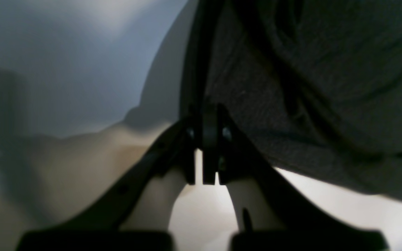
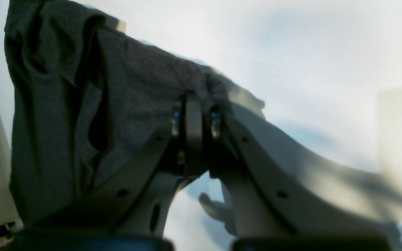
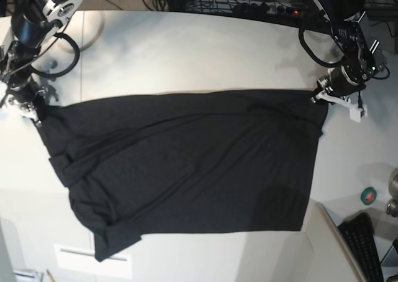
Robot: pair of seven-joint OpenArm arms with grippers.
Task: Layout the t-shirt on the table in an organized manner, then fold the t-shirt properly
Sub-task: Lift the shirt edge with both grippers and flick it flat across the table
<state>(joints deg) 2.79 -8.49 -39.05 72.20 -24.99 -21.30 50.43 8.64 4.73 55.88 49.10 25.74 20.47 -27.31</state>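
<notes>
Next, I release the black t-shirt's corner with my left gripper on the bare table [image 3: 337,42] near the back edge's cables.
The black t-shirt [image 3: 186,170] is spread wide across the off-white table [image 3: 199,51], plain side up, with its far edge pulled straight between my two grippers. My left gripper [image 3: 319,98] is shut on the shirt's far right corner. In the left wrist view the left gripper [image 1: 208,120] pinches the dark hem, and the t-shirt [image 1: 326,87] fills the right side. My right gripper [image 3: 38,112] is shut on the far left corner. In the right wrist view the right gripper [image 2: 194,104] clamps a bunched fold, while the t-shirt [image 2: 82,115] hangs to the left. Folds wrinkle the shirt's left side.
A white vent panel [image 3: 93,260] lies below the shirt's near left corner. A green tape roll [image 3: 369,195] and a keyboard [image 3: 367,244] are at the near right. Cables [image 3: 249,5] run along the back edge.
</notes>
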